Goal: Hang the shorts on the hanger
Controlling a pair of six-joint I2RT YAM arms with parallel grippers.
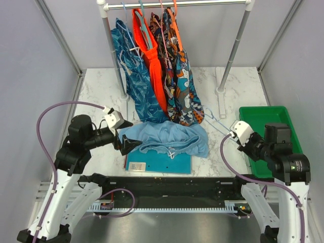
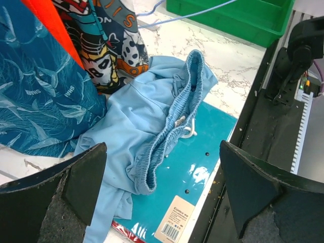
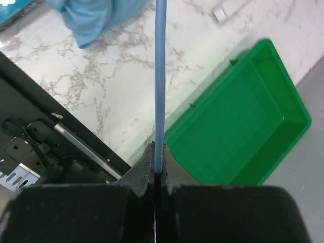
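I will release the wire hanger with my right gripper over the crumpled light sky-blue shorts (image 1: 186, 134), just in front of the patterned garments.
The light sky-blue shorts (image 1: 169, 137) lie crumpled on the table, partly over a teal board (image 1: 159, 163). In the left wrist view the shorts (image 2: 147, 116) show their waistband and white drawstring. My left gripper (image 1: 129, 144) is open and empty at the shorts' left end, with its jaws wide on either side of the waistband (image 2: 162, 177). My right gripper (image 1: 234, 135) is shut on the pale blue wire hanger (image 1: 215, 120), which reaches from the shorts' right side. The right wrist view shows the wire (image 3: 160, 76) pinched between the fingertips (image 3: 159, 158).
A green bin (image 1: 266, 132) stands at the right, just behind my right gripper; it also shows in the right wrist view (image 3: 238, 131). A clothes rack (image 1: 177, 4) at the back holds leafy-print blue shorts (image 1: 132, 71), orange shorts (image 1: 152, 55) and patterned garments hanging down to the table.
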